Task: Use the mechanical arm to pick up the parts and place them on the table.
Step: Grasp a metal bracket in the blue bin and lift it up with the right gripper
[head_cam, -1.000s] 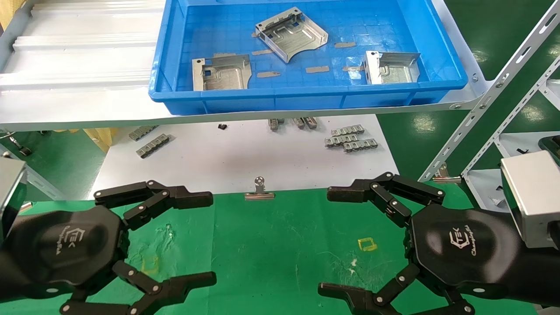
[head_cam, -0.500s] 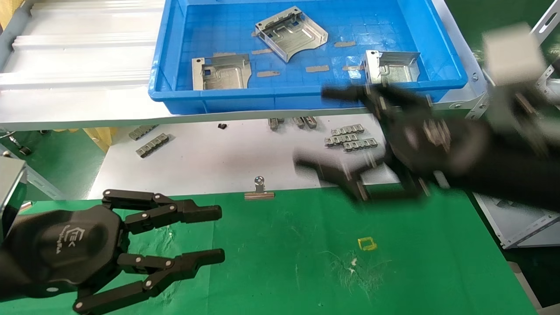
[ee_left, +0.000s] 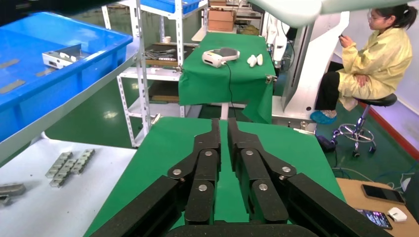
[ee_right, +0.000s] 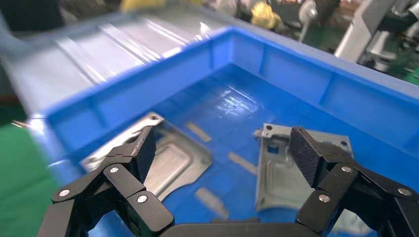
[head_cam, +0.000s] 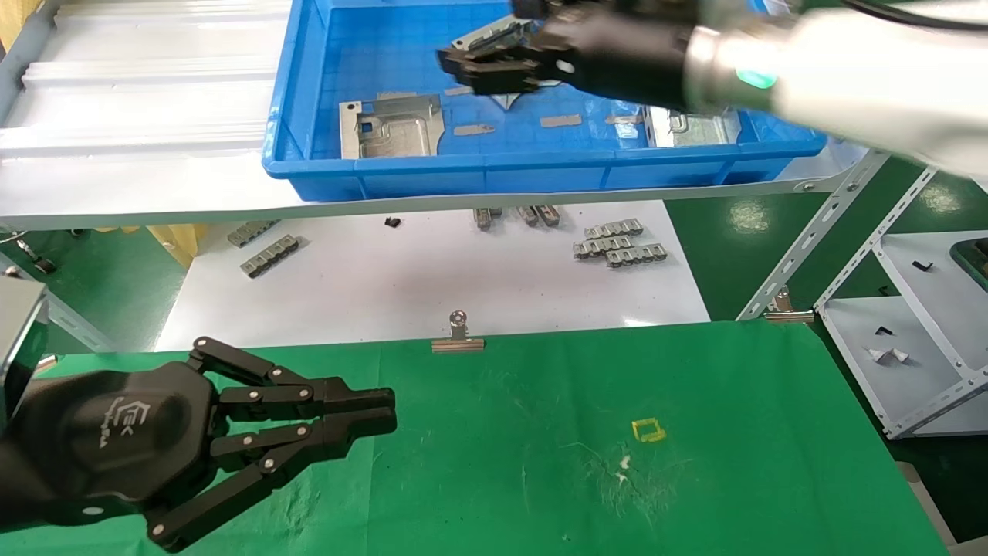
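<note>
The near-side edge [head_cam: 460, 47] [ee_right: 262, 152] of the middle silver stamped part, beside the part's small square hole, will be gripped next by my right gripper.
Three silver stamped parts lie in the blue tray [head_cam: 540, 174]: one at the left [head_cam: 390, 127], one in the middle [head_cam: 494, 35] partly hidden by my right gripper, one at the right [head_cam: 691, 127] partly under my right arm. My right gripper [head_cam: 494, 66] hovers over the middle of the tray. In the right wrist view it [ee_right: 225, 148] is open and empty above two parts [ee_right: 170, 163] [ee_right: 286, 168]. My left gripper [head_cam: 390, 409] is shut and empty, low over the green table [head_cam: 540, 463] at the near left; the left wrist view shows its fingers [ee_left: 223, 123] nearly together.
Thin grey tape strips [head_cam: 559, 121] lie on the tray floor. Small ribbed clip strips [head_cam: 617, 243] [head_cam: 268, 255] lie on the white sheet under the tray shelf. A binder clip [head_cam: 458, 340] holds the cloth's far edge. A metal rack [head_cam: 888, 232] stands right. A seated person [ee_left: 375, 64] is beyond the table.
My right arm has swung up from over the green table to over the blue tray, gripper still open. My left gripper has closed from wide open to shut.
</note>
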Available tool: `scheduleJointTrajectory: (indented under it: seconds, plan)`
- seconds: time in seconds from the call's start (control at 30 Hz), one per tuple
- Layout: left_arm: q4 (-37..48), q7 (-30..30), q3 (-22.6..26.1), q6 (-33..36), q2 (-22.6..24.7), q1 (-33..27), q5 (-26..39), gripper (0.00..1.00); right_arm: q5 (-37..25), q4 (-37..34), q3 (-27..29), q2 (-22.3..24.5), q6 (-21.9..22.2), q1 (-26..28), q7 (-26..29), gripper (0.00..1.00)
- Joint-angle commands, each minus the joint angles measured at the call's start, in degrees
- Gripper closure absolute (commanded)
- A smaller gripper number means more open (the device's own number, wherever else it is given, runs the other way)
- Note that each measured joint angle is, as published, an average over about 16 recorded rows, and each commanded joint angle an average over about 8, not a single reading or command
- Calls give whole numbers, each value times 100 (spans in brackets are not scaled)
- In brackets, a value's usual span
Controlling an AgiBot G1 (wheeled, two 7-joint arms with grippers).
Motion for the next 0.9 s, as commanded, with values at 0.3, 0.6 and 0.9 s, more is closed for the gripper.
scheduleJointTrajectory:
  seconds: [0.3,0.6,0.9]
  plan:
    - [0,1,2,-1,-1,-1,-1,100,-1167,-1862,-898,-1192,579,917,247,50]
    - [0,2,4,-2,-2,-1,-3,41,-889,-2135,-1624,-1257,868,1087,772,100]
    - [0,3,6,-3,-2,-1,-4,0,-552,-1959,-2388,-1282,1548,1039,1525,100]
